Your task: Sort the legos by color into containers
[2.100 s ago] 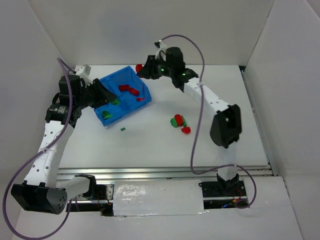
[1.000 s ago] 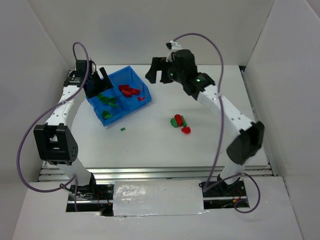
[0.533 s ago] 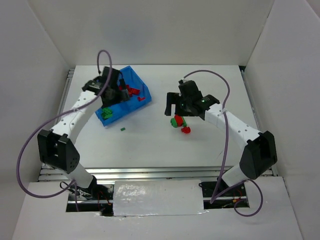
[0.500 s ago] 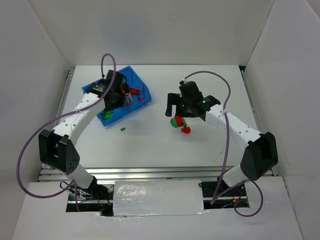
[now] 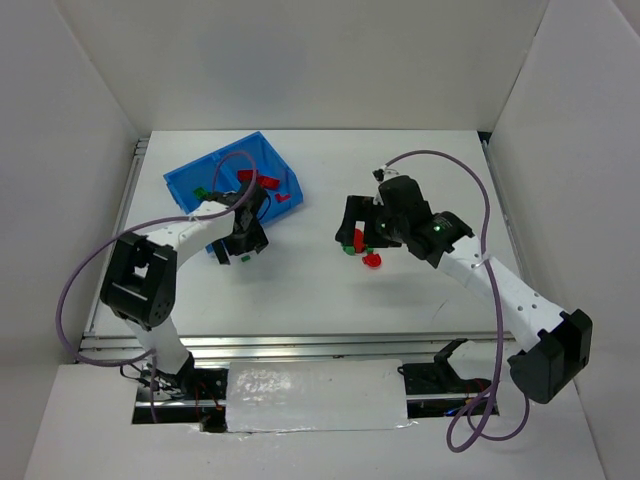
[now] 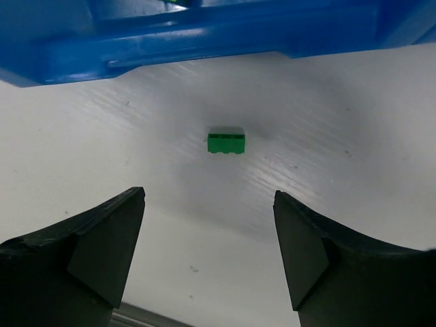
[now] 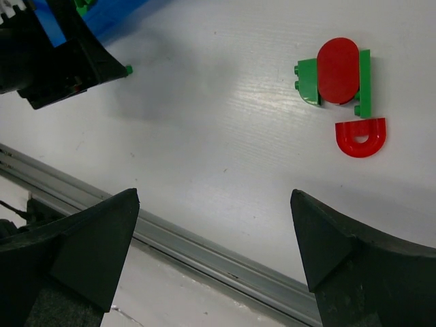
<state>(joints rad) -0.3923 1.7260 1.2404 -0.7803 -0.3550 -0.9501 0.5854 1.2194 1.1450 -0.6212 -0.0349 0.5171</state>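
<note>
The red arch piece near the red rounded lego is next for my right gripper, which should go there and close on the red arch piece's sides (image 5: 372, 260) (image 7: 361, 138).
A tiny green lego brick (image 6: 226, 144) lies alone on the white table just in front of the blue bin (image 6: 204, 37). My left gripper (image 6: 208, 238) hovers over the table a little short of it, open and empty. It is also in the top view, with the left gripper (image 5: 242, 243) at the bin's near corner. A red rounded lego on a green plate (image 7: 337, 73) and a red arch piece (image 7: 361, 137) lie mid-table. My right gripper (image 7: 214, 245) hangs open and empty to their near left, and in the top view the right gripper (image 5: 354, 232) partly covers them.
The bin (image 5: 228, 178) sits at the back left, with red bricks (image 5: 270, 186) in its right compartment and green ones (image 5: 204, 192) in its left. A metal rail (image 7: 204, 248) runs along the table's near edge. White walls enclose the table.
My left gripper has come off the bin and down to the table in front of it, over the lone green brick. My right gripper has shifted nearer, over the red-green cluster.
</note>
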